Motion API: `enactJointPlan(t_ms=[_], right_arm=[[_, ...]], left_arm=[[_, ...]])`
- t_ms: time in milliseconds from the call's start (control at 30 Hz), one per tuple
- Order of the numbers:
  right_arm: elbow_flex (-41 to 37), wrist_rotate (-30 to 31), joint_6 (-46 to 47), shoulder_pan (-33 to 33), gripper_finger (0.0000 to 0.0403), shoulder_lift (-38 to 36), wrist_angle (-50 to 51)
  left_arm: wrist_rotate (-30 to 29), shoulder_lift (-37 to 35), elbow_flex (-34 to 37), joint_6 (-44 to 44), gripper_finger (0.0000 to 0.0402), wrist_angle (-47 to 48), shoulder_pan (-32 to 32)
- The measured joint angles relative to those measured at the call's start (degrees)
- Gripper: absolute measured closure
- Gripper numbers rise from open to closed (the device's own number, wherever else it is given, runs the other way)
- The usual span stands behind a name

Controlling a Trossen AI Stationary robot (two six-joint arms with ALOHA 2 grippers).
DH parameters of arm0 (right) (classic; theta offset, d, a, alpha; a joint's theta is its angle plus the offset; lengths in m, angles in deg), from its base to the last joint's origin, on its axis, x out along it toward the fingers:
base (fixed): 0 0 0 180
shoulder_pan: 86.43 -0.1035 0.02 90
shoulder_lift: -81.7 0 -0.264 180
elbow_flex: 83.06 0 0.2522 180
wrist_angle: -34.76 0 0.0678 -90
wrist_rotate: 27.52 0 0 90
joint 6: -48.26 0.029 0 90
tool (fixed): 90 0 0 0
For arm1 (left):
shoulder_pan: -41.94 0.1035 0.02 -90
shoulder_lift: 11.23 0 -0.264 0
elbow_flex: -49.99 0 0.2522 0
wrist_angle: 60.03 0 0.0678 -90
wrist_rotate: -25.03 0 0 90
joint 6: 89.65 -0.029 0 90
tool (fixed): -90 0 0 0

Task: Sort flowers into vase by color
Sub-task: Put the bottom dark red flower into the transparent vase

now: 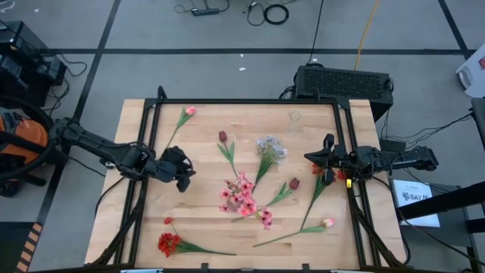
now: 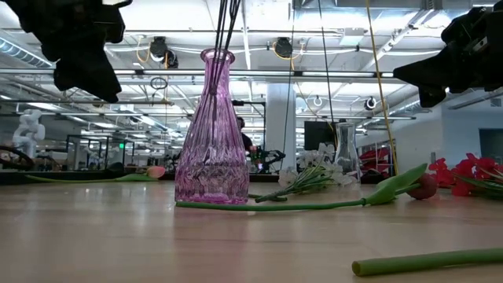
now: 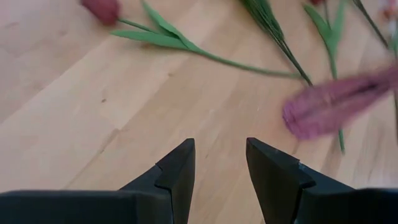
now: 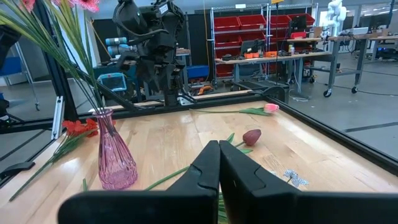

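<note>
Next, I close my right gripper on the stem at the leaves' base (image 1: pixel 272 202) of the dark red bud between the pink vase and the red spray.
A pink glass vase (image 1: pixel 241 203) (image 2: pixel 208 141) stands mid-table and holds several pink flowers (image 1: pixel 239 191). Other flowers lie flat on the wood: two dark red buds (image 1: pixel 223 136) (image 1: pixel 294 183), a white spray (image 1: pixel 270 145), a red spray (image 1: pixel 168 243), and two pink buds (image 1: pixel 189 111) (image 1: pixel 327 223). A clear vase (image 1: pixel 294 117) stands near the far edge. My left gripper (image 1: pixel 182 176) (image 3: pixel 221 155) hovers open and empty, left of the pink vase. My right gripper (image 1: pixel 309 157) (image 4: pixel 219 146) is shut, empty and raised, right of the white spray.
A black frame (image 1: pixel 242 101) runs around the work area. A red flower (image 1: pixel 339 173) lies by the right arm's wrist, its stem running toward the near edge. Bare wood (image 1: pixel 189 208) shows between the left gripper and the pink vase.
</note>
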Motion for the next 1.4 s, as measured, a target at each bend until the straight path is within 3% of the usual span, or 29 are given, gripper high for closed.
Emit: enactJointPlan(t_ms=[267,567,867,1000,1133,1400], right_arm=[[0.00,0.00,2.56,-0.02,0.0403,-0.02,-0.11],[-0.04,0.63,4.41,0.00,0.0403,-0.01,-0.31],[2.19,9.23,12.57,0.00,0.0403,2.70,0.37],[8.06,9.16,12.95,-0.04,0.0403,10.40,3.36],[17.36,9.52,16.77,-0.06,0.0403,23.34,11.69],[38.28,9.81,45.78,-0.11,0.0403,51.60,29.84]], left_arm=[[-1.44,0.00,0.00,10.10,0.0252,4.93,5.58],[-1.42,0.00,0.00,14.38,0.0252,5.49,8.24],[-1.51,0.15,0.00,14.84,0.0252,6.77,8.50],[-1.48,0.15,0.00,13.83,0.0252,8.45,8.50],[-1.46,0.15,0.01,13.29,0.0252,10.18,8.50],[4.14,0.15,0.02,12.76,0.0252,13.91,8.50]])
